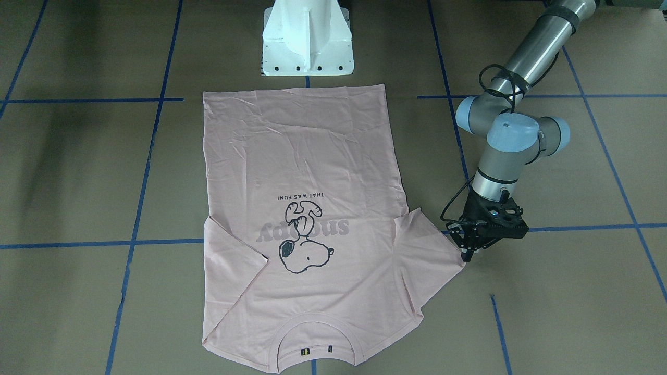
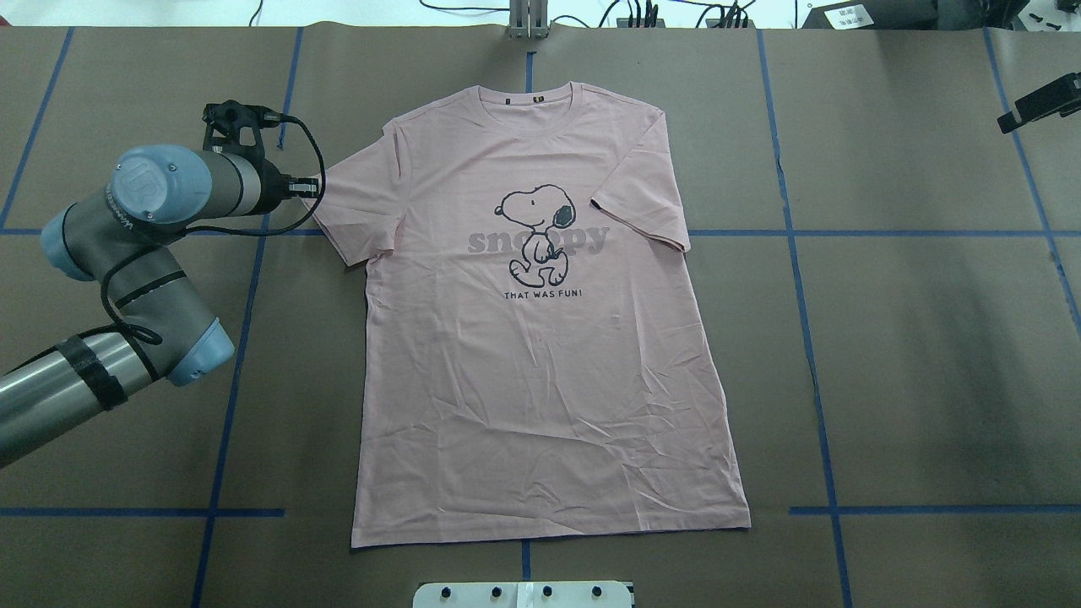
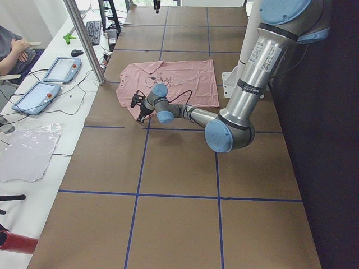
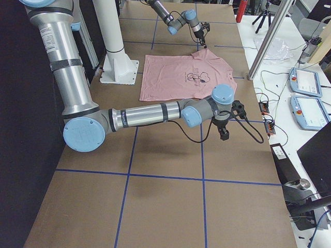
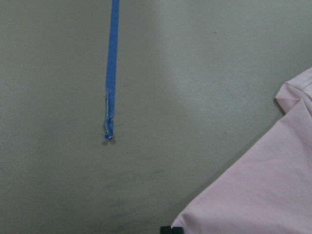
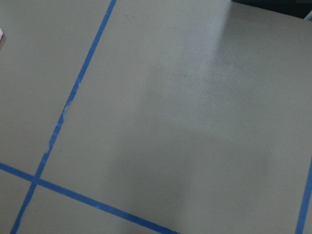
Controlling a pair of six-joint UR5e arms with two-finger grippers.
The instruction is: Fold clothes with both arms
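Note:
The robot's left gripper needs to let go of the sleeve's corner on the front of the T-shirt, just beside the printed Snoopy's nose (image 1: 357, 267).
The pale pink T-shirt (image 2: 549, 380) lies flat and print-up on the brown table, collar at the far side from the robot, the sleeve on my left spread and the one on my right folded in over the body. It also shows in the front view (image 1: 312, 172) and the side views (image 3: 179, 78) (image 4: 176, 77). My left gripper (image 1: 467, 256) is low at the outer corner of the shirt's sleeve on my left (image 2: 338, 203). Its fingers look together and hold the hem, and the sleeve's corner is lifted off the table (image 5: 263, 195). My right gripper (image 4: 223, 135) hangs above bare table beyond the shirt's other side. I cannot tell whether it is open or shut.
The white pedestal base (image 1: 307, 47) stands at the shirt's hem end. Blue tape lines (image 2: 802, 253) grid the table. Tablets (image 3: 56, 70) and a seated person (image 3: 14, 50) are at the bench along the far edge.

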